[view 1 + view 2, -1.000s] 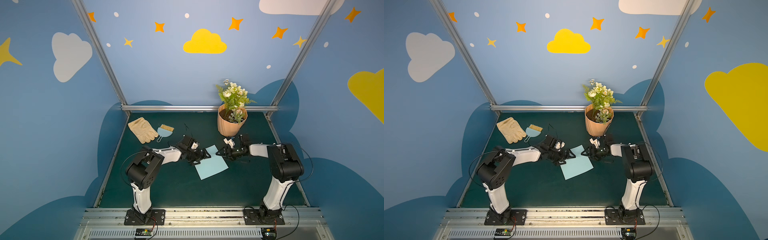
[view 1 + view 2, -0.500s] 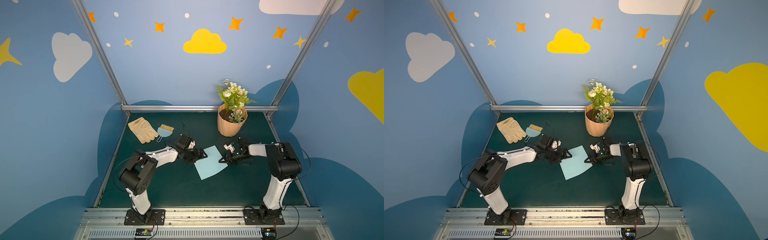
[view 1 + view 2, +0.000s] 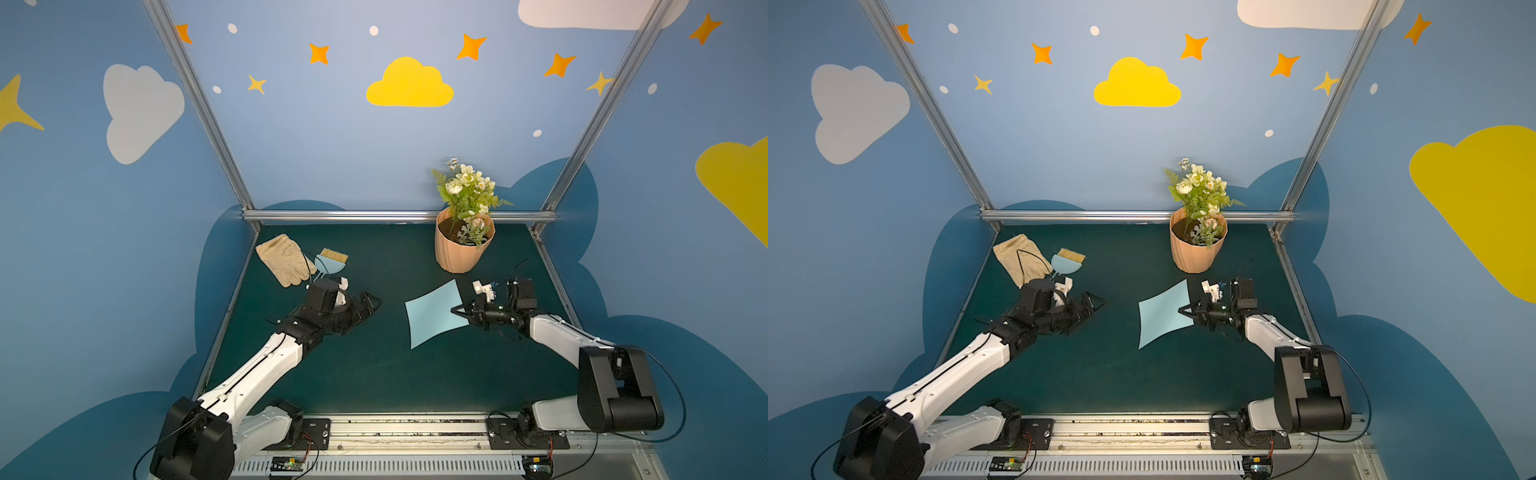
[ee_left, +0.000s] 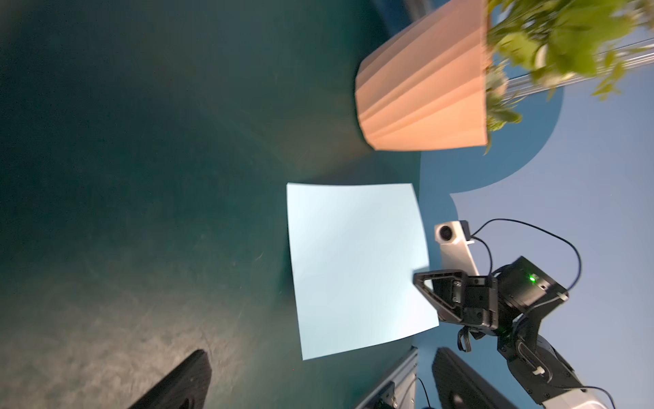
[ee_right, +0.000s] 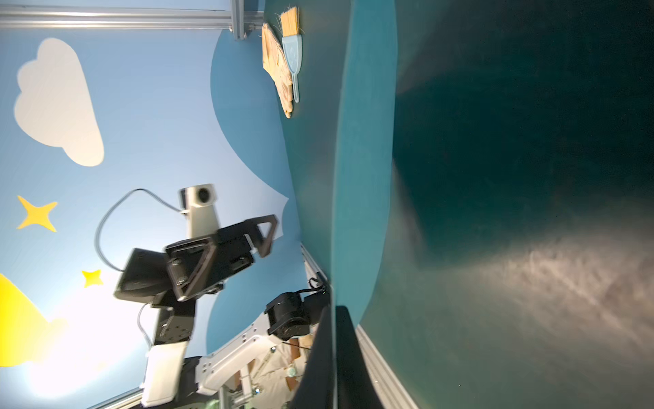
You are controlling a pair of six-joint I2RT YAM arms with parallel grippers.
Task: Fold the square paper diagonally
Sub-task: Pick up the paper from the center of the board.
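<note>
Next, my left gripper grips the square paper at its free edge's outward corner [image 3: 406, 306] [image 4: 289, 197], opposite the edge that my right gripper holds.
The square paper [image 3: 432, 318] [image 3: 1160, 320] is held unfolded above the green mat, light blue, curving a little. My right gripper [image 3: 457, 310] [image 3: 1185, 311] is shut on the paper's right edge. In the right wrist view the sheet [image 5: 364, 159] runs edge-on into the closed jaws of that gripper [image 5: 333, 318]. My left gripper [image 3: 372, 302] [image 3: 1096, 300] stands open and empty, off the paper's left side. In the left wrist view its fingers [image 4: 177, 382] are wide apart, with the paper [image 4: 354, 265] ahead and the right gripper [image 4: 423, 279] at its far edge.
A peach flower pot [image 3: 463, 251] [image 4: 421, 88] stands just behind the paper. A tan glove [image 3: 284, 259] and a small blue dustpan brush [image 3: 330, 262] lie at the back left, near the left wrist. Metal rails [image 3: 395, 215] border the mat.
The right gripper has shut on the paper's right edge. The left gripper has drawn back to the left, off the sheet, staying open. The paper has shifted slightly right.
</note>
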